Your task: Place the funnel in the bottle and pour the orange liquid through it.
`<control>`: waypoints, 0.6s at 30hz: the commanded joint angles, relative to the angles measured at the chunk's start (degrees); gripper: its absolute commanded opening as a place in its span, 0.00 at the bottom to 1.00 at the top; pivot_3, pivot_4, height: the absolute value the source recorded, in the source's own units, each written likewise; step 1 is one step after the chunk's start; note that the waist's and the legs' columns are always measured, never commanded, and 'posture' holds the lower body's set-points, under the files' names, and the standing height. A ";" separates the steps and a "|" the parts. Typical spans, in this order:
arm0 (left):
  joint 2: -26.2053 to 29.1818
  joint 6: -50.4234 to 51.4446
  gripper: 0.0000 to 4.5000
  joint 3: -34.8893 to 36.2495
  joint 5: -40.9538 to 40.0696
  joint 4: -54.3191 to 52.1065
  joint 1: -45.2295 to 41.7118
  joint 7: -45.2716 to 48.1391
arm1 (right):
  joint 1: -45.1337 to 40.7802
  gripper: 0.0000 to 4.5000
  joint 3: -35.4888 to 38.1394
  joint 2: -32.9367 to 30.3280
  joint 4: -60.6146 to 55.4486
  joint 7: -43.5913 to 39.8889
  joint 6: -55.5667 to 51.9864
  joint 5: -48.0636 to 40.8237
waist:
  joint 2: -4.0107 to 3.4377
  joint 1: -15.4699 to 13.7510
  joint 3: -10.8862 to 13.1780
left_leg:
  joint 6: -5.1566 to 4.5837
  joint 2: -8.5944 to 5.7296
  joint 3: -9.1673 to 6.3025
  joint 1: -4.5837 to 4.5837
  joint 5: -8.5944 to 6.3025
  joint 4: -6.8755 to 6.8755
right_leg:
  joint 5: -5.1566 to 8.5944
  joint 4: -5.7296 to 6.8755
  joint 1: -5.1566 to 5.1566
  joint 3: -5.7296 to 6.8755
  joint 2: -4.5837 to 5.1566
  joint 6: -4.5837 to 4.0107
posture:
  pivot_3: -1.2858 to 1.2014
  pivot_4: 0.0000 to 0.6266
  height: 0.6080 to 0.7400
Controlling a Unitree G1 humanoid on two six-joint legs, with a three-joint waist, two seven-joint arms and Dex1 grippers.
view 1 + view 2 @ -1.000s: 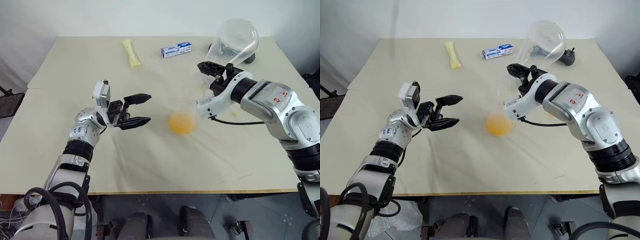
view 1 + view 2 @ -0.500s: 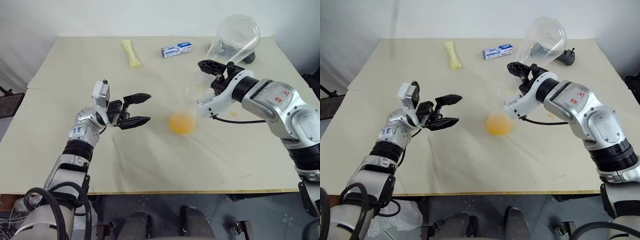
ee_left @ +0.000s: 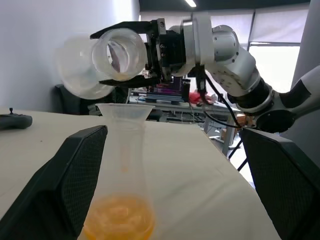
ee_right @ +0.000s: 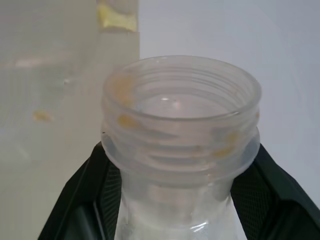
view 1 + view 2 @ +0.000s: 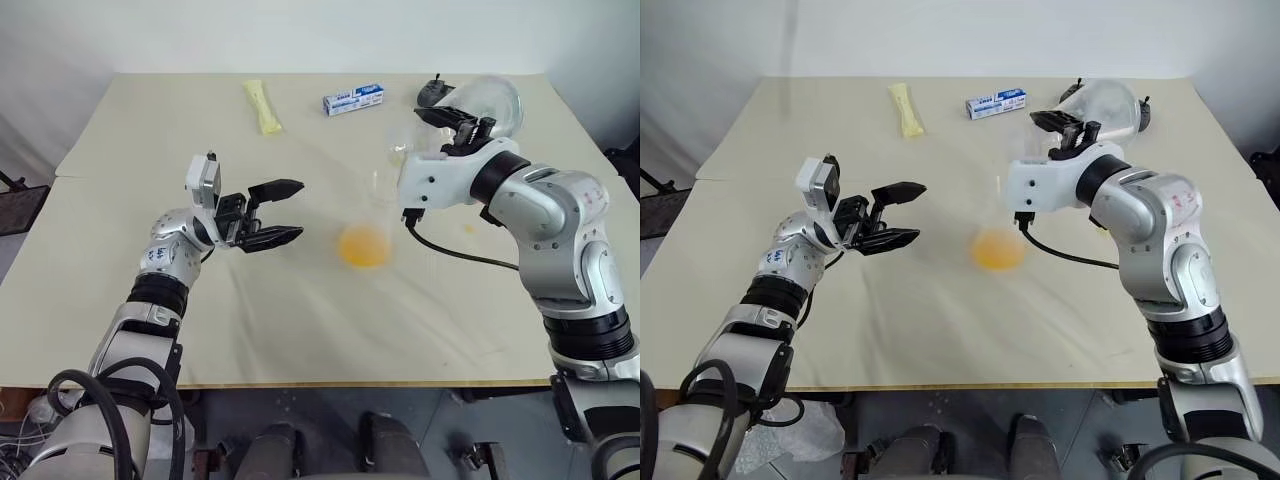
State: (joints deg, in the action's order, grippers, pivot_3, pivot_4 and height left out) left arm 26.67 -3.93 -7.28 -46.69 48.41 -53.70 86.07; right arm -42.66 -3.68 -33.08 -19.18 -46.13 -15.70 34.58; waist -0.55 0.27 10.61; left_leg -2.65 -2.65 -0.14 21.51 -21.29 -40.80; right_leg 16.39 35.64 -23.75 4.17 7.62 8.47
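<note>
My right gripper has the clear round container, on its side just above and behind the funnel. Next, I set it down with that gripper on the table (image 5: 485, 240) next to the orange drops.
The bottle (image 3: 122, 165) stands in the middle of the table. The orange liquid (image 5: 363, 245) lies in its wide base. The funnel (image 3: 125, 111) sits in its neck. My right gripper (image 5: 455, 125) is shut on the threaded neck of a clear round container (image 5: 497, 100). It holds the container on its side, just above and behind the funnel, and only orange smears show inside the mouth (image 4: 180, 107). My left gripper (image 5: 290, 210) is open, level with the bottle and a short way to its left, touching nothing.
A pale yellow wrapped stick (image 5: 262, 106) and a blue-and-white box (image 5: 352, 99) lie at the back of the table. A small black object (image 5: 432, 92) sits behind the right gripper. Orange drops (image 5: 467, 228) mark the cloth to the right of the bottle.
My right wrist has rolled, so the clear container has swung down from its raised, tipped pose to lie on its side. The left arm and the bottle have not moved.
</note>
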 commanded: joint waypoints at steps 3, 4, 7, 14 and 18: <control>0.92 0.58 1.00 0.82 -0.15 -1.25 0.13 6.43 | -0.78 0.56 11.45 6.68 -8.30 -0.84 -22.27 -10.07 | 0.00 -0.09 0.00 | 0.00 -0.01 -0.05 0.00 0.00 -0.05 | 0.00 0.03 0.02 0.02 0.01 0.00 | 0.52 0.24 1.00; 1.09 0.78 1.00 0.80 -0.18 -1.48 0.30 6.43 | -0.82 0.56 13.92 7.42 -8.37 -0.54 -25.51 -11.98 | 0.00 -0.18 0.00 | 0.00 -0.01 -0.08 0.00 0.00 -0.07 | 0.00 0.05 0.03 0.03 0.02 0.00 | 0.52 0.24 1.00; 1.56 1.86 1.00 1.00 -0.38 -2.40 0.65 6.43 | -0.38 0.56 22.17 9.06 -7.30 1.06 -31.10 -19.26 | 0.00 -0.23 0.00 | 0.00 -0.08 -0.23 0.00 0.00 -0.13 | 0.00 0.12 0.08 0.05 0.05 0.00 | 0.52 0.24 1.00; 4.24 4.73 1.00 -0.02 -0.52 -5.56 2.02 6.43 | 5.40 0.56 39.12 8.65 4.74 4.87 -28.47 -34.73 | -0.01 0.04 0.00 | 0.00 -0.13 -0.23 -0.02 -0.01 -0.07 | 0.00 0.16 0.07 0.03 0.07 0.00 | 0.52 0.24 1.00; 5.34 4.96 1.00 -0.49 1.14 -5.73 2.39 6.43 | 8.07 0.56 40.07 7.54 10.90 7.23 -23.19 -38.98 | -0.03 0.13 0.01 | 0.00 -0.11 -0.12 -0.04 0.00 -0.04 | 0.00 0.17 0.05 -0.02 0.07 0.00 | 0.52 0.24 1.00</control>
State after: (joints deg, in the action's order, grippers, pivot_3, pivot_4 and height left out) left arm 30.78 1.02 -7.86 -46.28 44.87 -51.19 86.07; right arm -34.03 35.52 -24.03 -7.77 -39.99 -42.16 -1.67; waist -0.59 0.40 10.61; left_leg -2.65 -2.76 -0.21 21.47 -21.29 -40.85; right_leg 16.39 35.81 -23.71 4.11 7.69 8.47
